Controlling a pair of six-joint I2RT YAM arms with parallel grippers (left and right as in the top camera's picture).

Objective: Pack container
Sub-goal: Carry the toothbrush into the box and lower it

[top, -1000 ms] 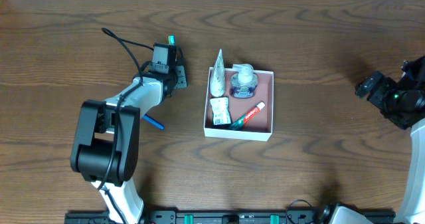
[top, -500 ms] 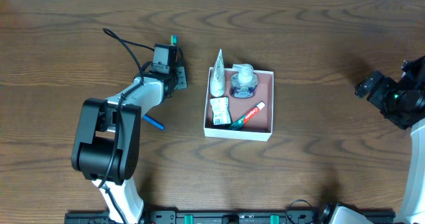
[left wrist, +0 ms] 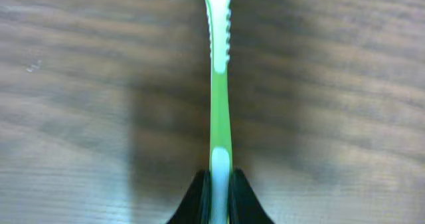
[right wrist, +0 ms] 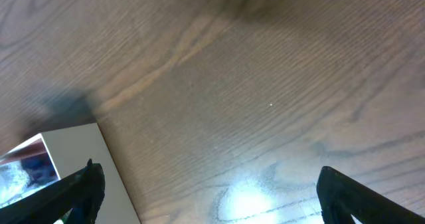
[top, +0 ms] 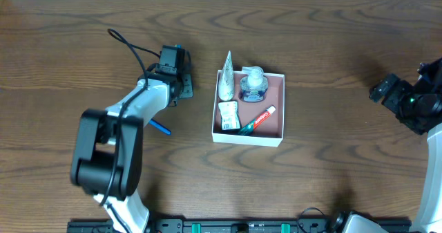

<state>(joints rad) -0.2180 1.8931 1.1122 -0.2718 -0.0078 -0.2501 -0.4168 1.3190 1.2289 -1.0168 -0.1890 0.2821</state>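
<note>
Next, my left gripper lets go of the green toothbrush in the container, across the cap of the red toothpaste tube (top: 272,110).
My left gripper (top: 177,68) is shut on the handle of a green and white toothbrush (left wrist: 219,84), left of the container. In the left wrist view the black fingertips (left wrist: 198,192) pinch the handle, and the brush head points away over the wood. Only the brush's tip (top: 179,48) shows from overhead. The container (top: 276,98), a white shallow box with a pinkish inside, sits at the table's middle. It holds a white tube (top: 226,79), a clear bottle (top: 253,86), a small packet (top: 228,115) and a red toothpaste tube (top: 260,117). My right gripper (top: 388,90) hangs open at the far right, with nothing between its fingers.
A blue pen-like stick (top: 160,127) lies on the table below the left arm. The right wrist view catches a white corner of the container (right wrist: 73,161) at its lower left, beside bare brown wood.
The left gripper has closed its jaws on the toothbrush handle and shifted slightly. The right arm has not moved.
</note>
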